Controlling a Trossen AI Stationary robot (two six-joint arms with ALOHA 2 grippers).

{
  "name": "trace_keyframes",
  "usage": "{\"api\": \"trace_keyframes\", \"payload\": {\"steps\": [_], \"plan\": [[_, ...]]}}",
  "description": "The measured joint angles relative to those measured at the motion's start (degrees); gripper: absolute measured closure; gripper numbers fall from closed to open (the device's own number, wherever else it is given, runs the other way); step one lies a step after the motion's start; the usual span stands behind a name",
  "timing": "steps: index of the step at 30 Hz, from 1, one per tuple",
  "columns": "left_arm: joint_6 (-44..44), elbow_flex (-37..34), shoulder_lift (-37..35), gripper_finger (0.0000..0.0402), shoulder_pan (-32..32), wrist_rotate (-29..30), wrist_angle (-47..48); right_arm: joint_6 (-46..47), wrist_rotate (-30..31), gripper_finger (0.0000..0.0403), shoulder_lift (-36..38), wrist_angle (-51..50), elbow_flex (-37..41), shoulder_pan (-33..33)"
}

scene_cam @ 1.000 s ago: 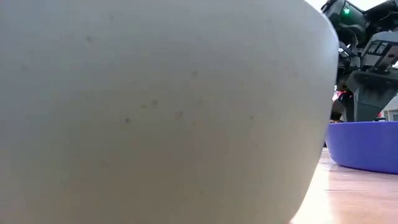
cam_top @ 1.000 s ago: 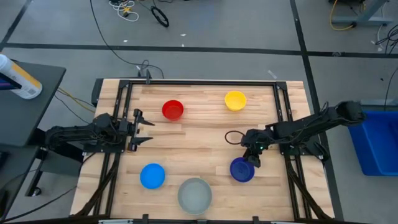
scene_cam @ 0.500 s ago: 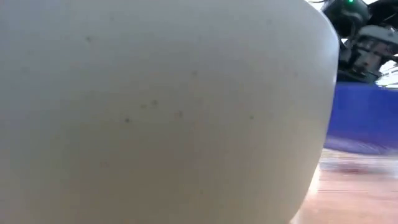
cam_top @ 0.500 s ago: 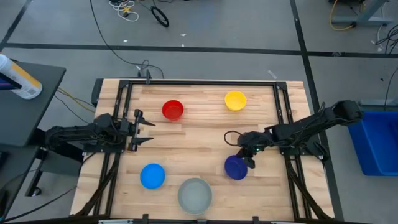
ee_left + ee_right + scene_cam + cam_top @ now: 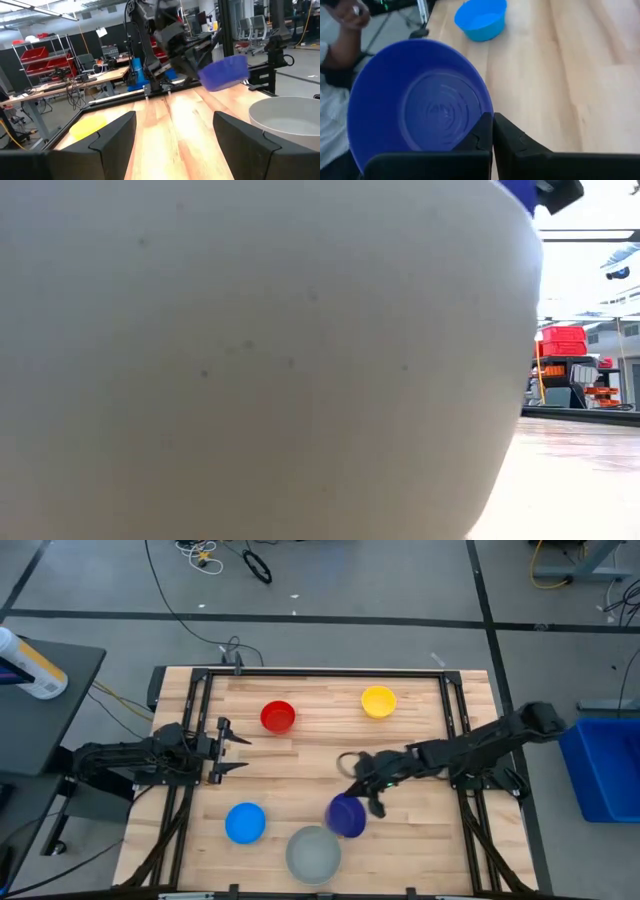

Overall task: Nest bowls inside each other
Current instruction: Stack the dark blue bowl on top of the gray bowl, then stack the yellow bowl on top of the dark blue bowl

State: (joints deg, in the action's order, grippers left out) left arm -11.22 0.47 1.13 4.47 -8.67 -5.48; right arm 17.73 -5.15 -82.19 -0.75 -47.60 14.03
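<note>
Next, my right gripper lets go of the dark blue bowl inside the pale grey bowl (image 5: 314, 854) near the front edge of the table.
The dark blue bowl (image 5: 346, 816) hangs above the table beside the pale grey bowl (image 5: 314, 854), with my right gripper (image 5: 372, 803) shut on it. The left wrist view shows the dark blue bowl (image 5: 225, 73) tilted and clear of the wood. The light blue bowl (image 5: 245, 823) stands near the front left. The red bowl (image 5: 278, 717) and the yellow bowl (image 5: 378, 700) stand at the back. My left gripper (image 5: 236, 749) waits open at the table's left side, with nothing between its fingers. My right gripper pinches the dark blue bowl's wall at the rim (image 5: 485, 116), one finger (image 5: 479, 136) inside the bowl and one outside. The fingers come slanting down from the table's right. The bowl is lifted clear and tilted, its opening toward the gripper.
The grey bowl (image 5: 260, 360) fills almost the whole low view. A dark metal frame (image 5: 200, 690) runs round the wooden tabletop. A person's hand (image 5: 345, 14) shows beyond the table's near edge. Bare wood lies in the table's middle.
My right gripper has lifted the dark blue bowl off the table and carried it toward the table's left edge, close to the grey bowl. The bowl has tipped as it rose. The other bowls have stayed put.
</note>
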Motion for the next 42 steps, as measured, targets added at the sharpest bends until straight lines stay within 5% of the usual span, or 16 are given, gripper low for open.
{"api": "trace_keyframes", "payload": {"steps": [7, 15, 31, 42], "plan": [[0.03, 0.00, -0.01, 0.0127, 0.00, 0.00, 0.01, -2.36, -6.70, 0.0402, -16.76, -3.10, -15.81, 1.41], [0.04, 0.01, 0.00, 0.0127, 0.00, 0.00, 0.52, -0.72, -8.44, 0.0403, -26.99, -10.23, -28.07, 3.33], [0.04, 0.02, -0.01, 0.0127, 0.00, 0.00, 0.50, 5.45, -8.48, 0.0402, -38.49, -15.19, -37.43, 5.25], [0.04, 0.02, 0.00, 0.0127, 0.01, 0.00, 0.48, 2.26, -5.67, 0.0286, -38.49, -13.75, -37.48, 5.10]]}}
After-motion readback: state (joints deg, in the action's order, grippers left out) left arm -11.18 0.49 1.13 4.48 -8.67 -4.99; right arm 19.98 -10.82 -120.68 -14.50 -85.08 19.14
